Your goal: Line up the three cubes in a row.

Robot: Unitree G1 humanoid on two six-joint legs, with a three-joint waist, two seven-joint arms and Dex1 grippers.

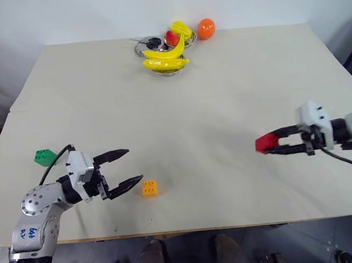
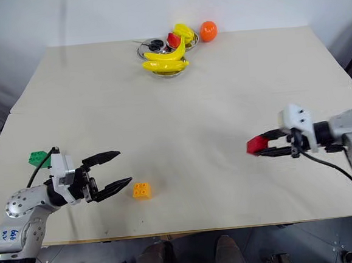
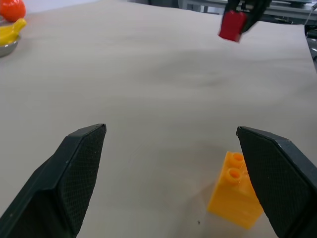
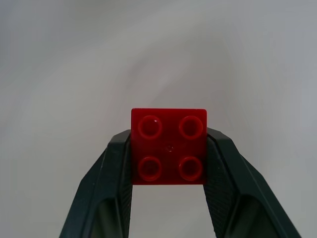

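The red cube, now held over the table, will be released by my right gripper on the bare table (image 1: 244,144) just past its fingers, toward the orange-yellow cube.
My right gripper (image 1: 268,144) is shut on the red cube (image 1: 263,143) over the right side of the table; in the right wrist view the red cube (image 4: 169,146) sits between both fingers with its studs facing the camera. The orange-yellow cube (image 1: 149,188) lies on the table near the front edge, just right of my open left gripper (image 1: 129,167). In the left wrist view the orange-yellow cube (image 3: 234,198) lies beside one finger. The green cube (image 1: 44,157) rests at the table's left side, behind my left arm.
At the far middle of the table (image 1: 180,107) stand metal bowls (image 1: 166,68) with yellow bananas (image 1: 166,61) and a red piece. An orange ball (image 1: 206,28) lies beside them. The table's front edge runs close under both arms.
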